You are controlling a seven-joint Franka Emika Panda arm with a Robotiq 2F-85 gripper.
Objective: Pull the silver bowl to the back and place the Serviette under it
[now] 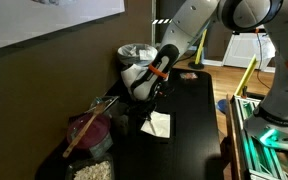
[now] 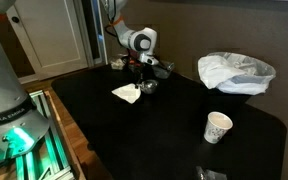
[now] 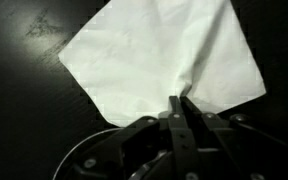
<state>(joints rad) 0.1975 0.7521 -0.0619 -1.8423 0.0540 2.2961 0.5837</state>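
I have a spot for the serviette close beside the silver bowl. My gripper needs to set it free there, on the black table (image 1: 152,119) (image 3: 174,78).
The white serviette (image 3: 159,55) lies on the black table (image 2: 164,130); it also shows in both exterior views (image 1: 156,124) (image 2: 126,93). The small silver bowl (image 2: 148,87) stands right next to it, and its rim (image 3: 84,152) curves along the bottom of the wrist view. My gripper (image 3: 179,103) reaches over the bowl with its fingers pressed together on the serviette's near edge, where the paper creases toward the tips. In an exterior view the gripper (image 1: 155,93) hides the bowl.
A white paper cup (image 2: 217,127) and a bin lined with a white bag (image 2: 236,72) stand on the table. The bin also shows by the wall (image 1: 136,52). A bowl with a wooden stick (image 1: 87,130) sits at the table's end.
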